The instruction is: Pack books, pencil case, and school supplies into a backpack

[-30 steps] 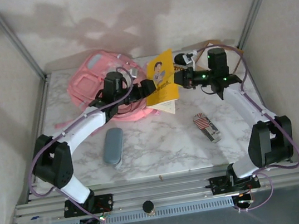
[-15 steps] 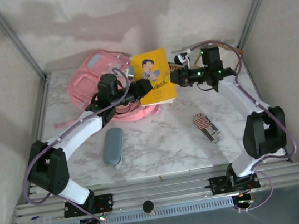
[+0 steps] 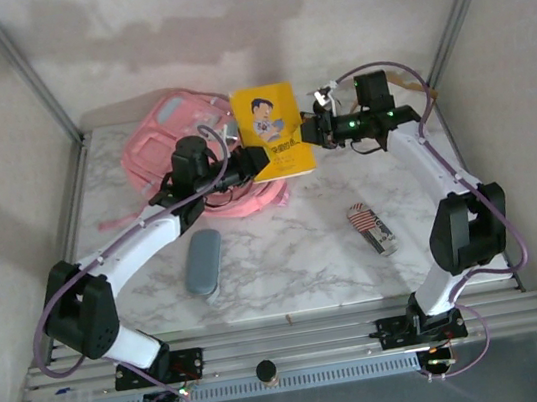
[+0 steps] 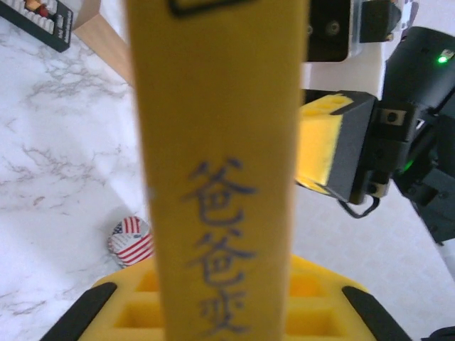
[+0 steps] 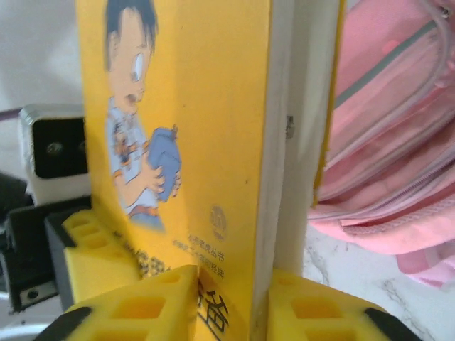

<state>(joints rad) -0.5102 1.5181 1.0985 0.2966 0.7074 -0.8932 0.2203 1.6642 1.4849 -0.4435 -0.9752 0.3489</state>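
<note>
Next, I open my right gripper wider, as one finger is against the yellow book's page edges, and take both book covers [image 5: 231, 238] before my left gripper opens the backpack.
A bright yellow book [image 3: 272, 125] with a cartoon boy is held up in the air between my two grippers, just right of the pink backpack [image 3: 164, 141]. My left gripper [image 3: 250, 159] is shut on its lower left edge; in the left wrist view the spine [image 4: 220, 142] crosses my pads [image 4: 320, 298]. My right gripper [image 3: 309, 134] is open, and its pads [image 5: 135, 302] flank the book [image 5: 192, 142] with a thin dark slit beside the page edges. The backpack [image 5: 384, 128] lies behind the book. The grey-blue pencil case [image 3: 203, 261] and the flag-striped school supplies [image 3: 371, 227] [image 4: 131, 240] lie on the marble table.
A brown cardboard tray [image 4: 106, 39] and a black item with orange marks [image 4: 35, 14] sit at the back right. Pink straps [image 3: 115, 224] trail left of the backpack. Metal frame posts [image 3: 27, 70] stand at the back corners. A black round object [image 3: 266, 370] sits on the front rail.
The yellow book rose and swung left toward the backpack, turning face up to the camera. My left gripper closed on it, and my right gripper's jaws loosened.
</note>
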